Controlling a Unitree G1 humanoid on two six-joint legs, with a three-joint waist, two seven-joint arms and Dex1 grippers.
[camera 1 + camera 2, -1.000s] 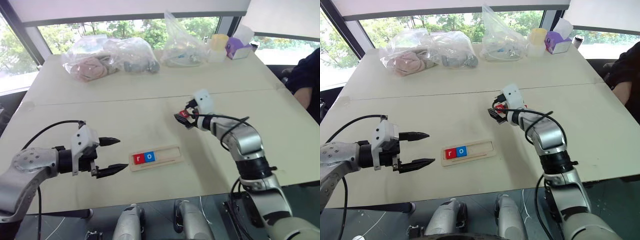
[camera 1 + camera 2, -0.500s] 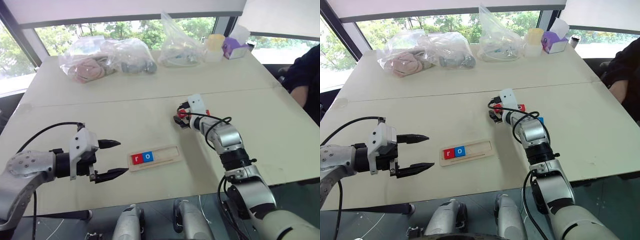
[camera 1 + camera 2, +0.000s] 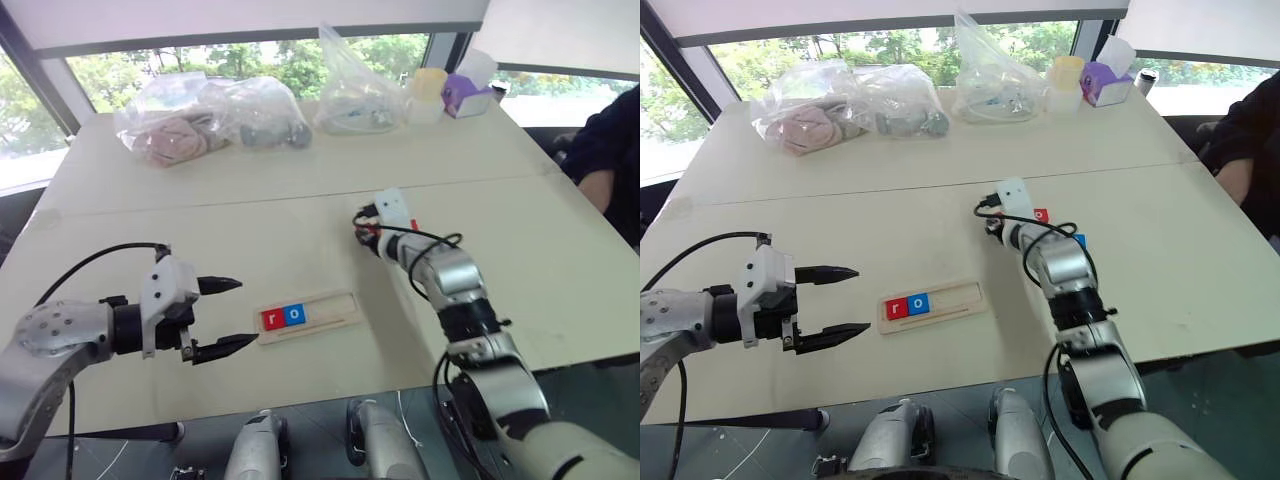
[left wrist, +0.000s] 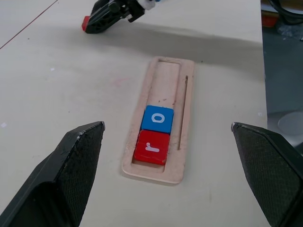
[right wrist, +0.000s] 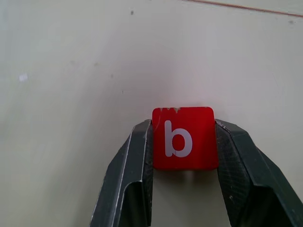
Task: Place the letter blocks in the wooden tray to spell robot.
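Observation:
The red "b" block will go down from my right gripper, and I will leave it on the table (image 3: 406,300) beside the bare end of the wooden tray.
The wooden tray (image 3: 335,305) lies on the table in front of me. A red "r" block (image 3: 272,318) sits at its left end, with a blue "o" block (image 3: 294,314) touching it; the rest of the tray (image 4: 168,85) is bare. Farther back, my right gripper (image 3: 362,225) is low at the tabletop, shut on a red "b" block (image 5: 182,137). By the right arm lie a red block (image 3: 1041,214) and a blue block (image 3: 1079,240). My left gripper (image 3: 245,312) hovers open just left of the tray, holding nothing.
Clear plastic bags (image 3: 210,115) with soft things lie along the far side, with another bag (image 3: 360,95), a pale cup (image 3: 432,88) and a purple tissue box (image 3: 468,95) to their right. A person's dark sleeve (image 3: 610,150) is at the right edge.
My right gripper has sunk a little toward the table and shut on the red "b" block. The left arm has kept still.

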